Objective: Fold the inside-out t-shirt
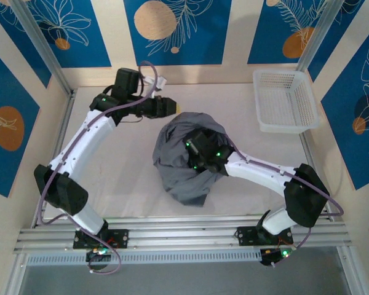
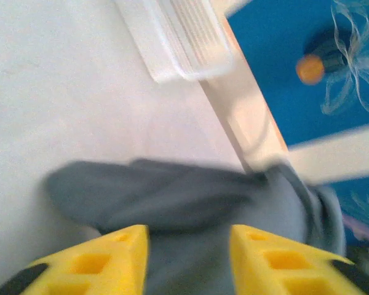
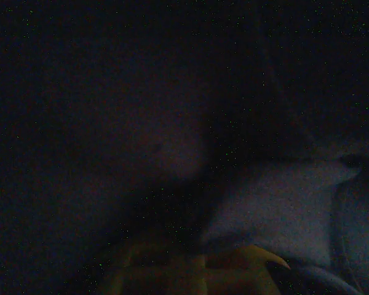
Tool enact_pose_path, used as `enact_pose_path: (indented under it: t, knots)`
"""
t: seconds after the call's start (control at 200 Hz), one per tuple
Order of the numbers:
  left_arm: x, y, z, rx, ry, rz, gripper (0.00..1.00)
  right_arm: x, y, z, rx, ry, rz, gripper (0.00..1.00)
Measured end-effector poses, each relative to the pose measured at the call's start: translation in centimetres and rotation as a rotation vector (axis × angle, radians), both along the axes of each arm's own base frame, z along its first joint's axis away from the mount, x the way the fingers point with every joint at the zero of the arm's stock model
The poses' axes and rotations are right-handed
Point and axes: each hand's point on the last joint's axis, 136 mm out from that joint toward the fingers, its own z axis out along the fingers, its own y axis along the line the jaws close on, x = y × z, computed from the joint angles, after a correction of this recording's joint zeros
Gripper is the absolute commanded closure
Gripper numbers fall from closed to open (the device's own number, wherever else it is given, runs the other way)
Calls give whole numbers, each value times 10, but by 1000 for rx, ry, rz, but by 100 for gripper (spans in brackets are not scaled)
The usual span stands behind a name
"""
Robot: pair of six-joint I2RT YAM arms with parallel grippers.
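Note:
The t-shirt is piled up around my right gripper, so next I grip the mound's far edge [image 1: 183,119] with my left gripper and hold it while my right gripper backs out.
The inside-out t-shirt [image 1: 181,169] is a slate-grey mound bunched at the middle of the white table. My right gripper [image 1: 203,152] is sunk into the top of that mound with cloth heaped around it. The right wrist view is dark under the cloth. There the right gripper [image 3: 203,261] shows faintly, its yellow fingers together among folds of the t-shirt [image 3: 283,209]. My left gripper [image 1: 175,108] hovers at the mound's far left edge. Seen from the left wrist, the left gripper [image 2: 189,249] is open, with the grey t-shirt [image 2: 172,196] lying beyond and below its yellow fingers.
A white plastic basket [image 1: 286,101] stands at the back right of the table, and its rim [image 2: 178,43] is blurred in the left wrist view. Blue patterned walls and metal frame posts enclose the table [image 1: 123,172]. An aluminium rail runs along the near edge.

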Motion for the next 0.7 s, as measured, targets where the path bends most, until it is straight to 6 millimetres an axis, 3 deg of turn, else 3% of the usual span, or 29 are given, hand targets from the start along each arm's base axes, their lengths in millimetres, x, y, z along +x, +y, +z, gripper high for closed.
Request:
enact_pose_path:
  t: [0.085,0.17,0.39,0.505,0.61,0.7]
  knots:
    - [18,15,-7,4,-16,60,45,-6,-1,2,8,5,19,100]
    - [19,14,-8,-15,-30,48,45,-2,-2,7,22,-3,12,100]
    - [-16,-3,-4,-84,-64,-119,44,2,-5,9,27,-7,-1,100]
    - [-36,-9,-2,-102,-83,-191,49,1,-5,9,30,-4,2,100]
    - [-46,-15,-3,-108,-100,-245,65,0,-4,9,31,-2,5,100]
    - [-51,-18,-5,-104,-106,-270,96,1,-5,9,31,-2,4,100]
